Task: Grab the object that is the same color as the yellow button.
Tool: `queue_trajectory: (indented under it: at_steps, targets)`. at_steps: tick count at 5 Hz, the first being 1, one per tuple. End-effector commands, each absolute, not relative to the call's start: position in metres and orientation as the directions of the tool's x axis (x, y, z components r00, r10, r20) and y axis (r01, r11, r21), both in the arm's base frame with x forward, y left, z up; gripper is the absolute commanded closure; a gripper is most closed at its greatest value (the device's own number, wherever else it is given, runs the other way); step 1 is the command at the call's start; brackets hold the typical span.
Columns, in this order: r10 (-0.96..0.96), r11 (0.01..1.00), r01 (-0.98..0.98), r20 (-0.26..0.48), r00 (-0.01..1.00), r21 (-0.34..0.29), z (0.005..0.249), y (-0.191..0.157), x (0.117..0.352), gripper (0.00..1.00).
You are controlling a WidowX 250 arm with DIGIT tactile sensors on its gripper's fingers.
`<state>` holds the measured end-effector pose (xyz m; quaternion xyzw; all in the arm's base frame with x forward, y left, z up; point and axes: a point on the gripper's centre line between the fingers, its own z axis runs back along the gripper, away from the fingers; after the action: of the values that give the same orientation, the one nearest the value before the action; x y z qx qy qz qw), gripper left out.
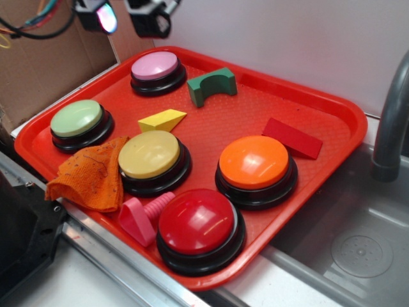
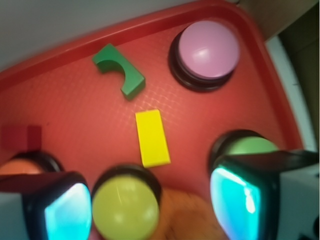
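The yellow wedge block is next for my gripper, which should go to it and close across its end [image 1: 154, 123] [image 2: 154, 152] nearest the yellow button.
The small yellow wedge block [image 1: 162, 119] lies on the red tray [image 1: 326, 105], just behind the pale-yellow dome button [image 1: 149, 155]. In the wrist view the wedge [image 2: 152, 137] is mid-frame, with the yellow button [image 2: 125, 207] directly below it. My gripper [image 1: 126, 18] hangs high over the tray, well above the wedge. It is open with nothing between its fingers [image 2: 240, 200]. The gripper [image 2: 152, 205] frames the yellow button from above.
The tray also holds pink [image 1: 155, 66], green [image 1: 77, 118], orange [image 1: 254, 162] and red [image 1: 198, 220] buttons, a green arch [image 1: 212, 85], a red wedge [image 1: 292, 137], an orange cloth [image 1: 92, 174] and a pink screw [image 1: 144, 217]. A faucet [image 1: 391, 121] stands right.
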<state>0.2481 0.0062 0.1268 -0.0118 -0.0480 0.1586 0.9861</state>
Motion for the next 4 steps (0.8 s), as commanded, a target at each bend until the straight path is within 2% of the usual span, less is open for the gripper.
queue_trajectory:
  at_steps: [1,2,4]
  targets:
    - [0.399,0.917,-0.399,0.061,0.915,-0.020,0.085,0.010,0.265,0.00]
    - [0.412,0.910,-0.414,0.044,0.910,0.019,0.066,0.011,0.262,0.00]
    - [0.429,0.902,-0.428,-0.014,0.903,0.060,0.044,0.016,0.251,0.00]
